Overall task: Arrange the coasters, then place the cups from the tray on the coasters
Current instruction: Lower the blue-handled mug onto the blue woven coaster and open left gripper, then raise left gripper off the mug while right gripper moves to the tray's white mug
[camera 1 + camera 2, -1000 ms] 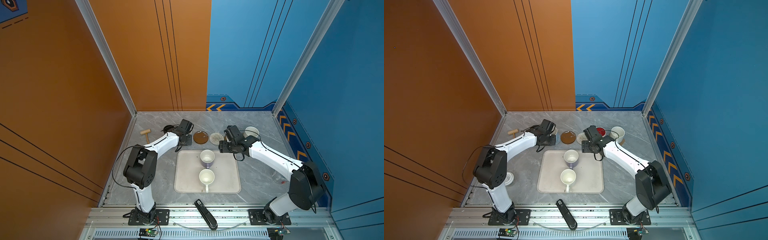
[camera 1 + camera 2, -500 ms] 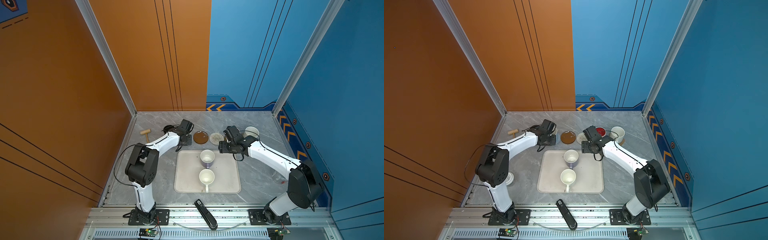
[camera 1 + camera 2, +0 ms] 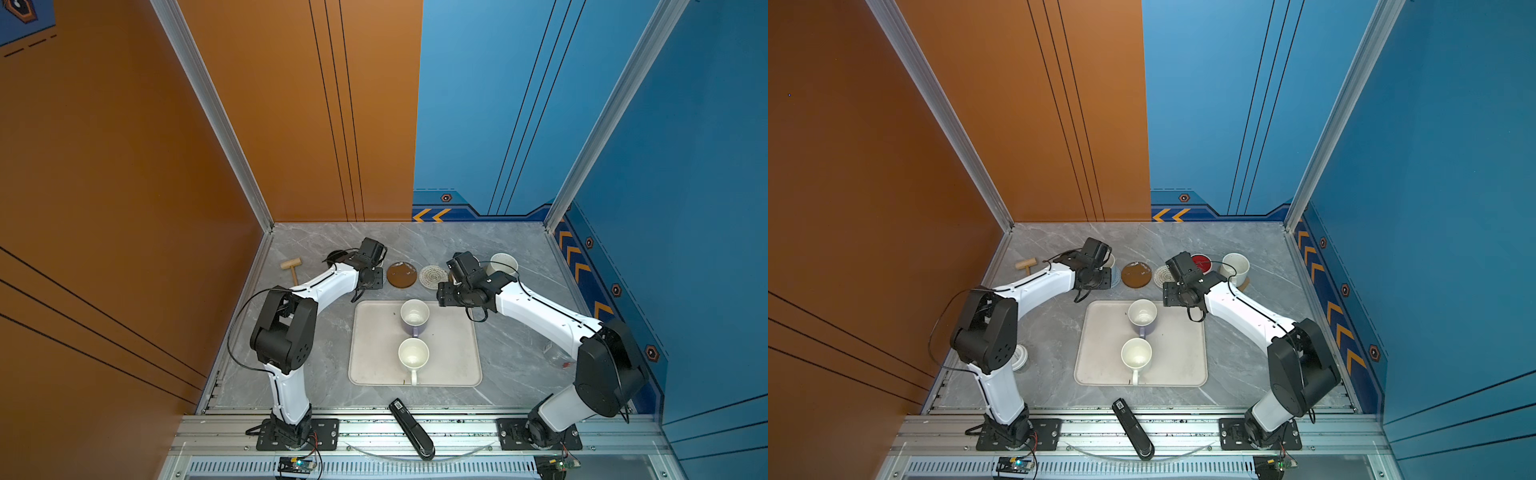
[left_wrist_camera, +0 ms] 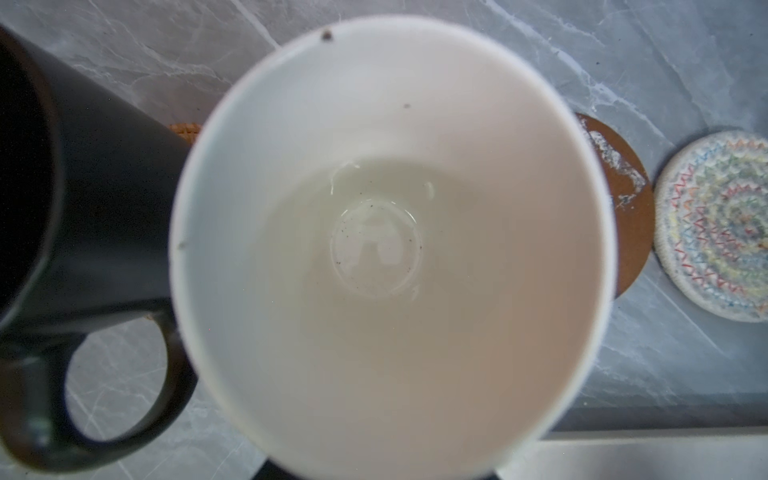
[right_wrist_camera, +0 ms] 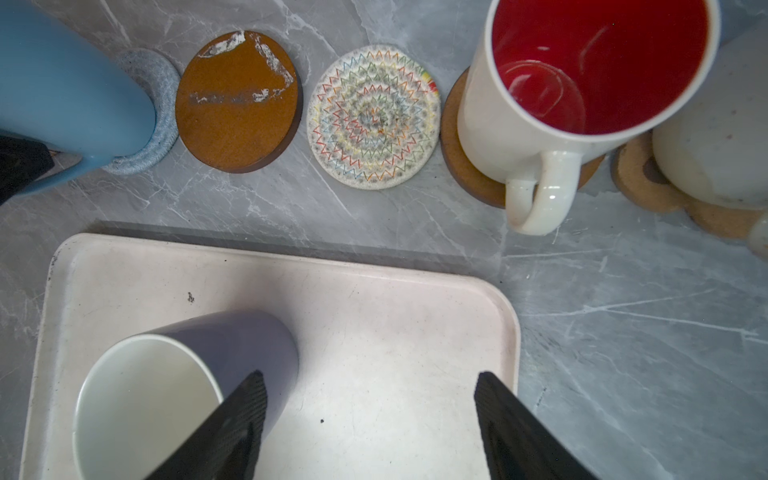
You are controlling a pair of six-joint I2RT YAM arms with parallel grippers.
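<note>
The robot's right gripper should next move to the white cup on the near side of the tray and close on the white cup's handle (image 3: 414,376).
The light blue cup (image 4: 390,249) stands on the grey coaster (image 5: 160,108). My left gripper (image 3: 370,279) is right over it and its fingers are hidden. Beside it the black cup (image 4: 95,208) sits on the tan rattan coaster (image 4: 185,128). A brown coaster (image 3: 401,274) and the white crocheted coaster (image 3: 433,276) lie bare. The red-inside cup (image 5: 582,83) stands on a brown disc (image 5: 469,166), and the speckled cup (image 3: 503,264) on the paw coaster (image 5: 648,183). On the tray (image 3: 374,365) stand the lavender cup (image 3: 414,318) and the white cup (image 3: 413,356). My right gripper (image 5: 370,415) hangs open over the tray's far right corner, beside the lavender cup.
A small wooden mallet (image 3: 292,266) lies at the far left. A black handheld device (image 3: 411,428) rests on the front rail. A white round lid (image 3: 1019,357) sits behind my left arm's elbow, and a clear glass jar (image 3: 555,353) stands near my right arm.
Both arms stay almost where they were. My left arm's elbow has shifted very slightly. The cups and coasters have not moved.
</note>
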